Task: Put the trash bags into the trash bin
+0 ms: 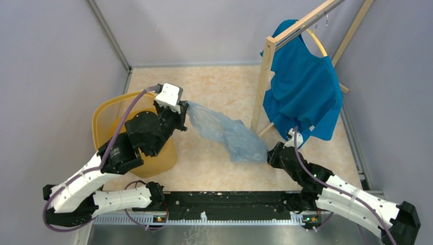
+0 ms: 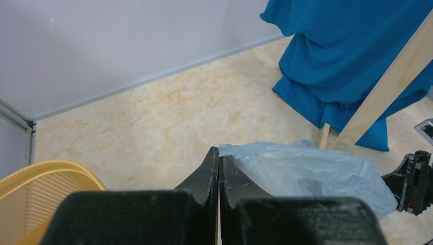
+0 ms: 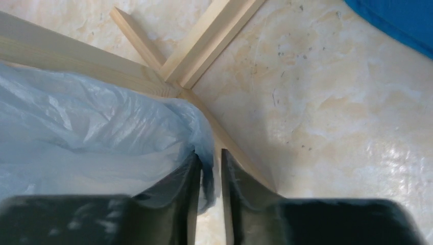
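Note:
The trash bag is stretched long between my grippers, so next my right gripper lets go of its far end and grabs the bag closer to my left gripper [image 1: 215,122].
The pale blue-grey trash bag [image 1: 230,133] hangs stretched above the floor between my two grippers. My left gripper [image 1: 183,109] is shut on the bag's left end, beside the yellow-orange trash bin [image 1: 104,115], which my left arm partly hides. In the left wrist view the jaws [image 2: 219,153] are pressed together on the film's edge, the bag [image 2: 306,171] spreads to the right, and the bin's rim [image 2: 41,184] is at lower left. My right gripper [image 1: 270,154] is at the bag's right end. In the right wrist view its jaws [image 3: 210,158] stand slightly apart with a fold of the bag [image 3: 87,132] between them.
A wooden clothes rack [image 1: 265,81] stands at the back right with a solid blue shirt [image 1: 304,87] hanging on it. Its foot bars [image 3: 204,35] lie just beyond my right gripper. Grey walls close in the floor on the left, back and right.

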You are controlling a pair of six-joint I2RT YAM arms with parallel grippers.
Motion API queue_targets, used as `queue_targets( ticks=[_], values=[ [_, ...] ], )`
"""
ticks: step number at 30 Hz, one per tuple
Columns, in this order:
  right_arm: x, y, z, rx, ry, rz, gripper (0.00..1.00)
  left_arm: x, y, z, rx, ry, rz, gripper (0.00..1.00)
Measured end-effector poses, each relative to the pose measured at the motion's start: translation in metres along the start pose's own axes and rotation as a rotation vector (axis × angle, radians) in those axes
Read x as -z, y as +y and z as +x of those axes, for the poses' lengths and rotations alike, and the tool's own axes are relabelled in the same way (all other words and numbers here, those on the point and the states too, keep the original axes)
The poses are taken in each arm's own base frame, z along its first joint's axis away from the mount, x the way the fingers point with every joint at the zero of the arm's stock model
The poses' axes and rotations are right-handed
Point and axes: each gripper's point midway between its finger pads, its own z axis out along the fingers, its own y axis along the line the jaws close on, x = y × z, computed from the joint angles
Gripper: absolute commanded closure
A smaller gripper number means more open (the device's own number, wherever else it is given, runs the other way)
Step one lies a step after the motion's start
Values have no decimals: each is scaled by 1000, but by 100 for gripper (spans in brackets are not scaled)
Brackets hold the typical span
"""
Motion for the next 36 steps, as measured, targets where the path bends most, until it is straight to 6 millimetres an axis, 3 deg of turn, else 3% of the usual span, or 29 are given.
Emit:
queue_targets(
  ticks=[5, 7, 8, 12, 20, 24, 28, 31, 34, 36],
  values=[
    [6, 1, -2, 66, 28, 0, 28, -5, -8, 13, -10, 52, 17, 100],
    [16, 11, -12, 107, 49, -10, 13, -8, -12, 21, -11, 80, 18, 100],
    [20, 19, -18, 113, 51, -28, 10, -10, -15, 24, -11, 92, 22, 100],
    [36, 56, -29, 150, 77, -186, 7, -18, -27, 37, -2, 132, 42, 100],
    [49, 112, 9, 208, 268, -491, 7, -24, -46, 41, 58, 164, 91, 100],
    [38, 109, 24, 249, 302, -438, 26, -20, -47, 38, 72, 160, 107, 100],
    [19, 100, 23, 214, 269, -332, 70, -11, -38, 31, 87, 139, 103, 100],
    [10, 105, 10, 139, 188, -320, 91, 3, -25, 20, 114, 100, 97, 100],
    [4, 106, 1, 59, 121, -312, 97, 20, -11, 4, 150, 51, 101, 100],
    [3, 105, -3, 30, 94, -312, 90, 29, -4, -9, 175, 18, 106, 100]
  ],
)
